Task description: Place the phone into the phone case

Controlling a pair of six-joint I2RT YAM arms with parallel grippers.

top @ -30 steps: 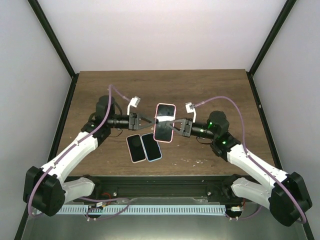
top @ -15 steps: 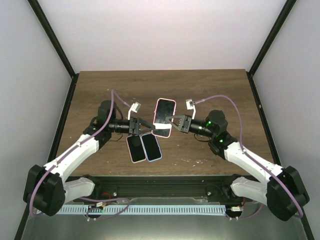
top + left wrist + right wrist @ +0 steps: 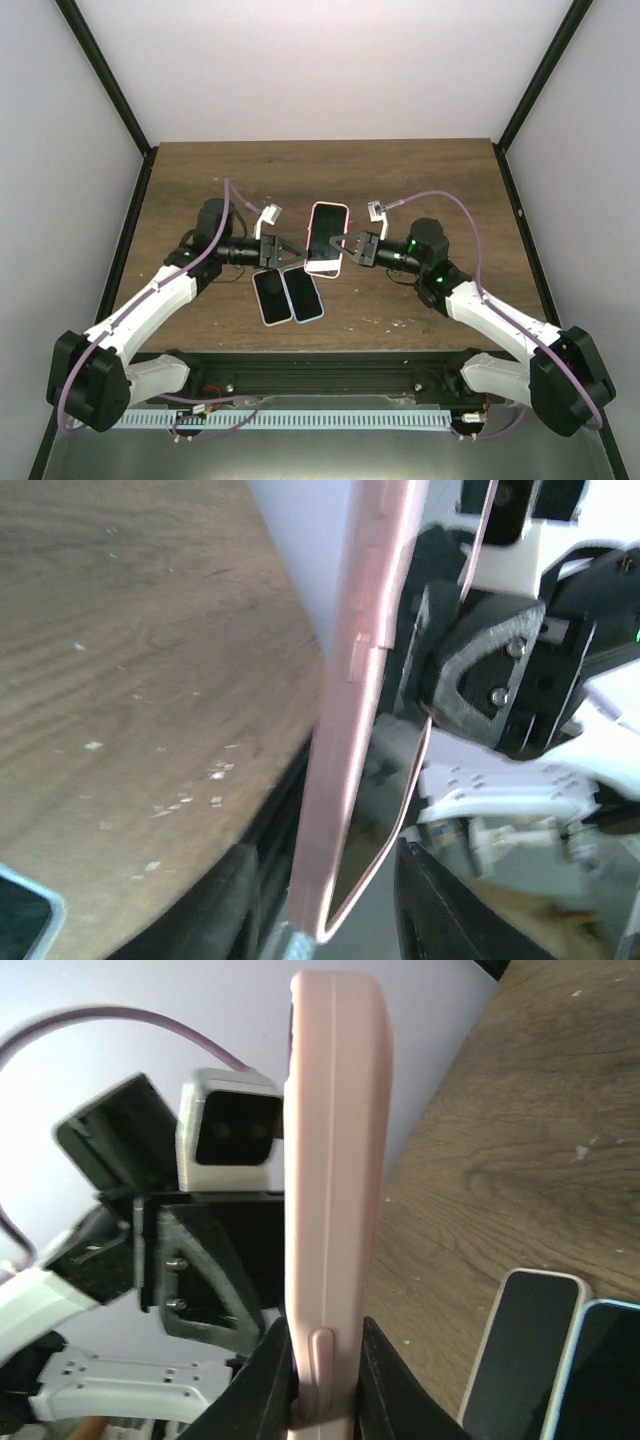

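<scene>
My right gripper has the pink case, now tilted above the brown table. It will let go of it on the brown table (image 3: 342,288) next to the light blue case, opposite the pale-rimmed phone.
A dark-screened phone in a pink case (image 3: 327,238) is held above the brown table (image 3: 200,180), tilted. My right gripper (image 3: 345,244) is shut on its right edge; in the right wrist view the pink case (image 3: 335,1140) stands clamped between the two black jaws of the right gripper (image 3: 325,1380). My left gripper (image 3: 296,251) is open at the case's left lower edge. In the left wrist view the pink case (image 3: 350,730) runs between the spread jaws of the left gripper (image 3: 335,905), with a gap on each side.
Two more phones lie side by side near the table's front: one with a pale rim (image 3: 270,296) and one in a light blue case (image 3: 303,293). They also show in the right wrist view (image 3: 520,1360) (image 3: 600,1380). Black frame posts stand at the table's corners.
The left gripper has drawn back a little from the pink-cased phone, its fingers now only at the edge. The right gripper has shifted left, carrying the phone slightly up and left.
</scene>
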